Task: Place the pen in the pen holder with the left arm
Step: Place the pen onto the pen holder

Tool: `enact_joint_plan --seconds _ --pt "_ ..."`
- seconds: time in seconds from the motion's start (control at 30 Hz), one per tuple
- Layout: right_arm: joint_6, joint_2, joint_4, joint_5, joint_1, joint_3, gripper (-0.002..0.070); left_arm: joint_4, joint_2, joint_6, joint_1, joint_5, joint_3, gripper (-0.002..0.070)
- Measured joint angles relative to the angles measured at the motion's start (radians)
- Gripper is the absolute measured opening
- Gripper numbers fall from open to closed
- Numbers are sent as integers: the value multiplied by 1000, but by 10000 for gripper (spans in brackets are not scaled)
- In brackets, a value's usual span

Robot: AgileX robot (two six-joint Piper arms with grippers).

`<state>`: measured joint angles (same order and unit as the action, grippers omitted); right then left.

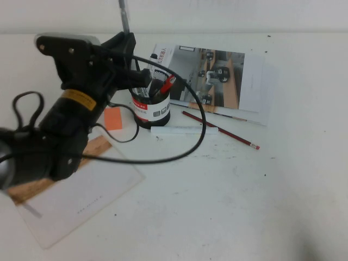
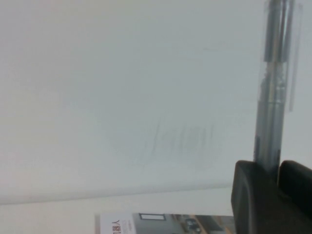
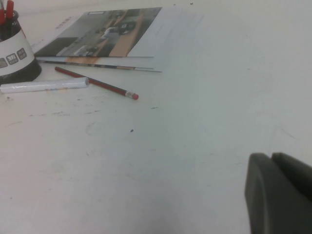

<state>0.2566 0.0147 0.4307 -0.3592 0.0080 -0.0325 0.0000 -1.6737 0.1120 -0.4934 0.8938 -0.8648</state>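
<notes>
The grey-silver pen, now held upright above and to the left of the holder, will be let go by my left gripper among the markers inside the black mesh pen holder point(image 1: 147, 91).
My left gripper point(image 1: 126, 42) is shut on the slim grey-silver pen point(image 1: 124, 15) and holds it upright, just above and behind the pen holder point(image 1: 152, 109). The pen's lower end is hidden behind the gripper. The left wrist view shows the pen point(image 2: 273, 87) clamped between the two black fingers point(image 2: 253, 195) of the left gripper point(image 2: 273, 168). The holder is a round black mesh cup with a white label and a red band, with markers in it; it also shows in the right wrist view point(image 3: 14, 53). My right gripper point(image 3: 270, 163) is shut and empty, low over bare table.
An open booklet point(image 1: 217, 76) lies behind the holder. A white round pen point(image 1: 184, 131) and a red pencil point(image 1: 220, 129) lie in front of it. An orange note point(image 1: 113, 118) and a booklet with a printed picture lie to the left.
</notes>
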Motion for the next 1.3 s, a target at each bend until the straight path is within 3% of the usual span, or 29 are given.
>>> enact_joint_plan --seconds 0.33,1.13,1.23,1.3 --pt "0 0 0 0 0 0 -22 41 -202 20 20 28 -145 44" --pt "0 0 0 0 0 0 -22 43 -284 -9 20 -20 -147 47" --pt "0 0 0 0 0 0 -22 43 -284 -9 20 -24 -148 98" --pt "0 0 0 0 0 0 -22 43 -284 -9 20 -25 -148 191"
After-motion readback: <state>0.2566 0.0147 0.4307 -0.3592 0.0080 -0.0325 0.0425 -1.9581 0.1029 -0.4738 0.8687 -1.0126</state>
